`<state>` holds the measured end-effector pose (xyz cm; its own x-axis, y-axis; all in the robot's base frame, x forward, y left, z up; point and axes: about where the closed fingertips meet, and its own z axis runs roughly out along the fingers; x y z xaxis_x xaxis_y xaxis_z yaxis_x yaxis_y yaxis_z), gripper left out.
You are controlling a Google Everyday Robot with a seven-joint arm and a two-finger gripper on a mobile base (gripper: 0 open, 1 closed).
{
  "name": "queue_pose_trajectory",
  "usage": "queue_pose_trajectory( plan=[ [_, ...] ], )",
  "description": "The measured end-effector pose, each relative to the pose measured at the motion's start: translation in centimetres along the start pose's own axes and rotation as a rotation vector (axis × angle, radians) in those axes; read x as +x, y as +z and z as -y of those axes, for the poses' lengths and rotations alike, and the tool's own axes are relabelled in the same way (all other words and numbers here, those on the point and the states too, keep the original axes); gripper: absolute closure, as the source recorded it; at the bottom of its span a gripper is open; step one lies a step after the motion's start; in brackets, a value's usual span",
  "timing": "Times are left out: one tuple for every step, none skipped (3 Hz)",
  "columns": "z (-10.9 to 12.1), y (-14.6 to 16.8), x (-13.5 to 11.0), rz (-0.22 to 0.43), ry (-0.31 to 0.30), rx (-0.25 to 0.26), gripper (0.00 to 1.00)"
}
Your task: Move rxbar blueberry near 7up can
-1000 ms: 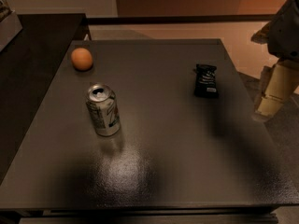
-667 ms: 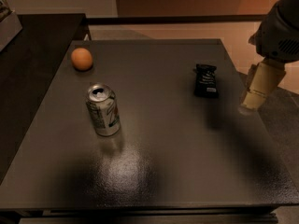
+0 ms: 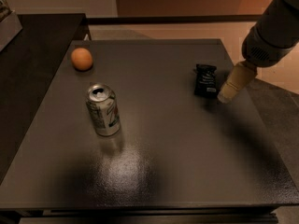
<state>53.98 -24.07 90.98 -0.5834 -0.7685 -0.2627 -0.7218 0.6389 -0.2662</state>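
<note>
Next, my gripper goes to the middle of the rxbar blueberry (image 3: 205,80) and closes there, so the bar can travel toward the 7up can.
The rxbar blueberry (image 3: 205,80) lies flat on the dark table (image 3: 163,148) at the right, a black wrapper with white lettering. The 7up can (image 3: 103,110) stands upright at the left of centre, silvery with green and a red mark, its top opened. My gripper (image 3: 227,92) hangs from the arm at the upper right. Its pale tip is just to the right of the bar, close above the table and apart from the bar. It holds nothing that I can see.
A round orange fruit (image 3: 81,59) sits at the table's far left. A second dark surface (image 3: 28,73) adjoins the table on the left. The table's right edge runs close under the arm, with floor beyond it.
The gripper has moved left and inward from the table's right edge to just beside the bar. The bar, can and orange have not moved.
</note>
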Motion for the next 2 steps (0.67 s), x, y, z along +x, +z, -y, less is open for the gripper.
queue_pose_trajectory(
  plan=[
    [2.2,2.5,-0.5,0.035,0.137,0.025,0.00],
    [3.4,4.9,-1.4,0.072,0.210,0.018,0.00]
  ],
)
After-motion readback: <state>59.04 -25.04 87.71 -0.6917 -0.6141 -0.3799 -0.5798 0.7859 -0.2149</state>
